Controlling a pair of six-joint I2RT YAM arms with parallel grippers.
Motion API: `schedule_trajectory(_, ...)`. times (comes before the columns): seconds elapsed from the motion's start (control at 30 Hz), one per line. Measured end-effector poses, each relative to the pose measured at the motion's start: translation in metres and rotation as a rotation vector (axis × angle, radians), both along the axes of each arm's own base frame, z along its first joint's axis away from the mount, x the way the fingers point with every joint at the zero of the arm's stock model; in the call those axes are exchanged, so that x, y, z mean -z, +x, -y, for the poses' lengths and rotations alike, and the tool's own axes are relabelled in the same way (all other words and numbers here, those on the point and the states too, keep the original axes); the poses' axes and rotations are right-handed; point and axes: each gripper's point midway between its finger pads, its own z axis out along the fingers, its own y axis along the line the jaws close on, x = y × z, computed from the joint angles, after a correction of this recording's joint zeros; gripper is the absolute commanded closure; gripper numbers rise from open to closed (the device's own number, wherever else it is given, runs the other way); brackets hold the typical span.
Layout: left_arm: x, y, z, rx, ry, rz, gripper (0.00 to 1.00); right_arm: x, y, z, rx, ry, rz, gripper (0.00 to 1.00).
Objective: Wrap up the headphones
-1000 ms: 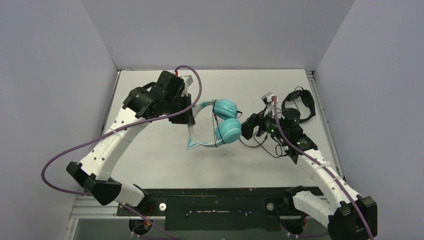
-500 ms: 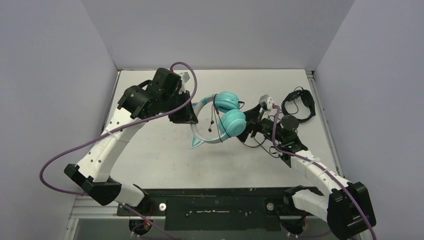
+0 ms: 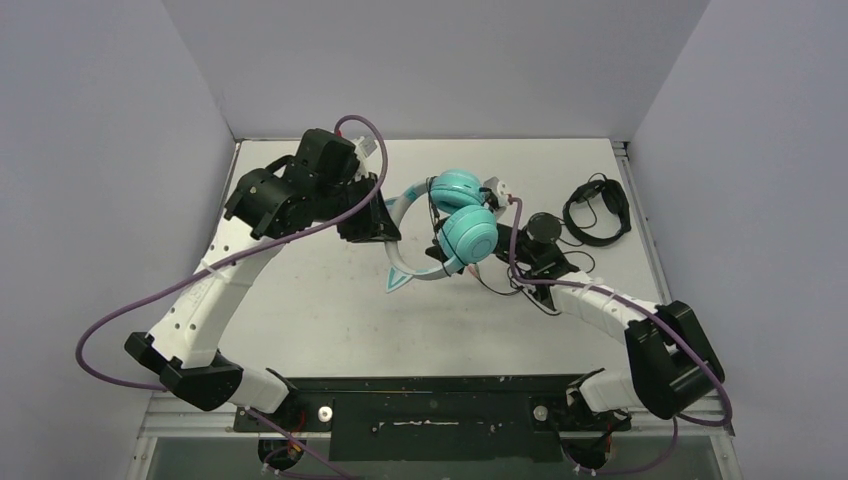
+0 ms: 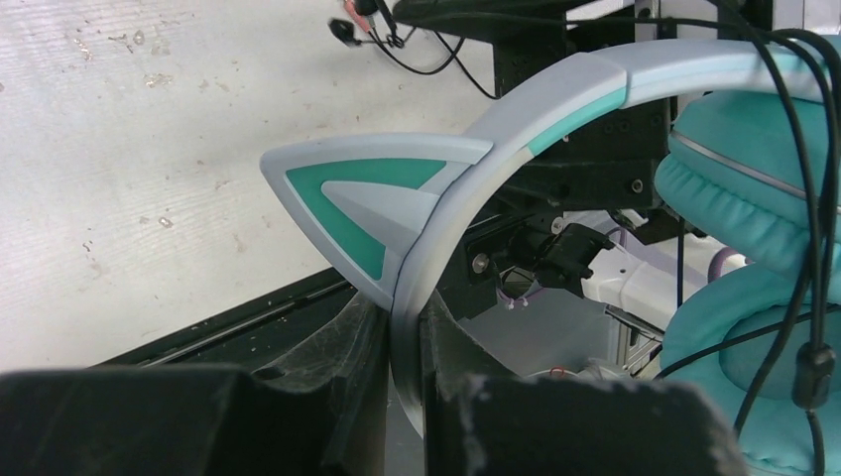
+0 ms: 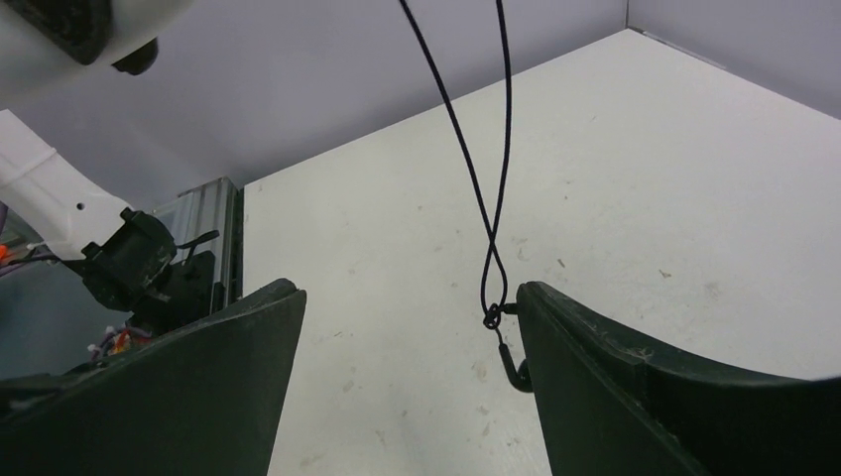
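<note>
My left gripper needs to lower the teal headphones so they lie flat on the middle of the white table [image 3: 410, 259].
The teal headphones [image 3: 462, 232] are held up off the table, with their two ear cups stacked and a cat-ear point [image 3: 397, 283] hanging low. My left gripper [image 3: 385, 220] is shut on the pale headband [image 4: 516, 129], which sits clamped between its fingers [image 4: 407, 342] just below a cat-ear point [image 4: 367, 198]. The ear cups [image 4: 754, 188] fill the right of the left wrist view, with the thin black cable [image 4: 808, 198] across them. My right gripper [image 3: 493, 203] is under the cups and partly hidden by them. Its jaws [image 5: 407, 297] are open. A loop of cable [image 5: 493, 198] with a knot and the plug [image 5: 511, 372] hangs against the right finger.
All-black headphones [image 3: 597, 210] with a coiled black cable lie at the back right of the table. More black cable [image 3: 520, 290] trails on the table under my right forearm. Grey walls close in the back and both sides.
My left arm has lifted the headphones and swung them to the right and toward the back. My right gripper has moved left and back, in underneath the ear cups.
</note>
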Motion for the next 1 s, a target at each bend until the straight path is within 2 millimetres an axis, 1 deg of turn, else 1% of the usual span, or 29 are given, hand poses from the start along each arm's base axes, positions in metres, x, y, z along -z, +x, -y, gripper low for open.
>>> schedule_trajectory(0.1, -0.004, -0.001, 0.000, 0.002, -0.010, 0.003, 1.00, -0.004, 0.013, -0.010, -0.003, 0.010, 0.018, 0.23)
schedule_trajectory(0.23, -0.012, -0.003, 0.000, 0.005, -0.022, 0.015, 1.00, -0.003, 0.025, -0.019, -0.001, 0.017, 0.028, 0.23)
schedule_trajectory(0.3, -0.018, -0.004, 0.000, 0.006, -0.029, 0.025, 1.00, -0.002, 0.029, -0.022, 0.001, 0.017, 0.026, 0.25)
schedule_trajectory(0.33, -0.020, -0.004, -0.001, 0.006, -0.032, 0.028, 1.00, -0.002, 0.030, -0.023, -0.001, 0.018, 0.028, 0.28)
schedule_trajectory(0.4, -0.026, -0.005, -0.001, 0.007, -0.040, 0.038, 1.00, -0.005, 0.034, -0.028, -0.004, 0.025, 0.038, 0.36)
schedule_trajectory(0.43, -0.028, -0.006, -0.002, 0.007, -0.043, 0.041, 1.00, -0.006, 0.034, -0.030, -0.007, 0.027, 0.042, 0.43)
schedule_trajectory(0.47, -0.030, -0.006, -0.002, 0.008, -0.047, 0.044, 1.00, -0.008, 0.034, -0.032, -0.015, 0.033, 0.049, 0.50)
schedule_trajectory(0.5, -0.032, -0.007, -0.002, 0.009, -0.050, 0.047, 1.00, -0.009, 0.034, -0.035, -0.021, 0.035, 0.053, 0.60)
schedule_trajectory(0.53, -0.033, -0.007, -0.002, 0.010, -0.052, 0.049, 1.00, -0.009, 0.031, -0.038, -0.035, 0.039, 0.054, 0.69)
schedule_trajectory(0.6, -0.034, -0.008, -0.002, 0.010, -0.051, 0.048, 1.00, -0.010, 0.025, -0.043, -0.057, 0.042, 0.055, 0.85)
schedule_trajectory(0.7, -0.032, -0.007, -0.002, 0.012, -0.047, 0.045, 1.00, -0.012, 0.016, -0.048, -0.088, 0.051, 0.043, 1.00)
schedule_trajectory(0.77, -0.031, -0.006, -0.002, 0.012, -0.042, 0.043, 1.00, -0.011, 0.011, -0.049, -0.096, 0.054, 0.031, 1.00)
schedule_trajectory(0.9, -0.028, 0.002, -0.004, -0.007, -0.033, 0.046, 1.00, -0.010, -0.011, -0.041, -0.092, 0.055, -0.002, 1.00)
schedule_trajectory(1.0, -0.016, 0.015, -0.005, -0.040, -0.029, 0.049, 1.00, -0.021, -0.034, -0.039, -0.100, 0.073, 0.004, 1.00)
